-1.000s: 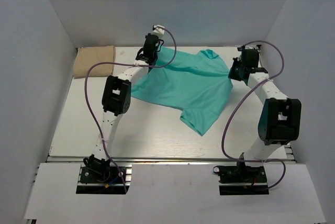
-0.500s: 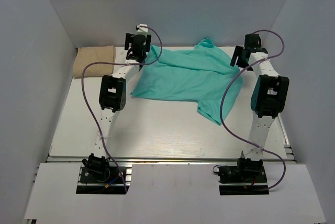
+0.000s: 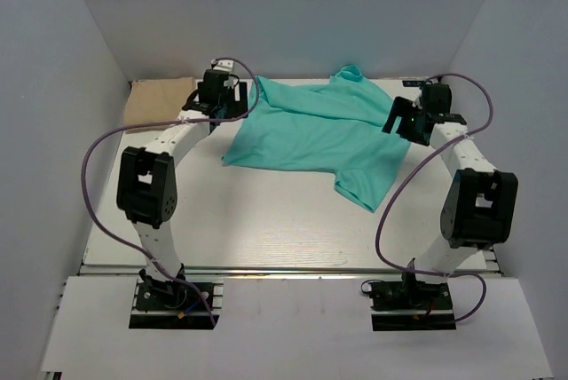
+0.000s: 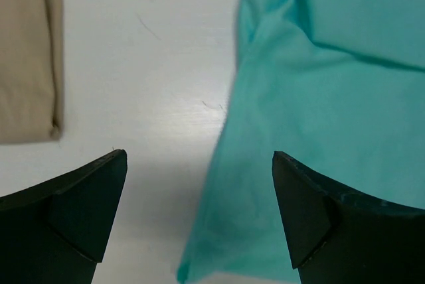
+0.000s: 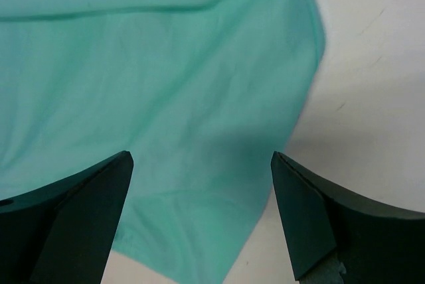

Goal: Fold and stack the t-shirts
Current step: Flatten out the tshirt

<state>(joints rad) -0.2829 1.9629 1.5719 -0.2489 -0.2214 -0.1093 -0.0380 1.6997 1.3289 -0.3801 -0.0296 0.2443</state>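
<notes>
The front-pointing sleeve's outer corner point(image 3: 371, 209) point(image 5: 207, 279) on the teal-green t-shirt is the next spot for my right gripper, which should move there and close on it.
The teal-green t-shirt point(image 3: 311, 131) lies loosely spread and creased at the back middle of the table, one sleeve point(image 3: 366, 186) pointing toward the front. The tan-beige t-shirt point(image 3: 160, 101) lies folded in the back left corner. My left gripper point(image 3: 220, 100) hovers open over the teal shirt's left edge. In the left wrist view nothing is between its fingers point(image 4: 80, 211), with teal cloth point(image 4: 332, 85) below on the right and tan cloth point(image 4: 26, 52) on the left. My right gripper point(image 3: 402, 120) hovers open above the shirt's right edge point(image 5: 166, 65), holding nothing.
The white table point(image 3: 257, 220) is boxed in by grey walls on the left, back and right. Purple cables loop from both arms. The left arm's elbow point(image 3: 146, 186) stands over the table's left side, the right arm's elbow point(image 3: 479, 207) near the right wall.
Both grippers opened and let go of the teal shirt, which now rests flatter on the table. The left arm swung left toward the tan shirt; the right arm barely moved.
</notes>
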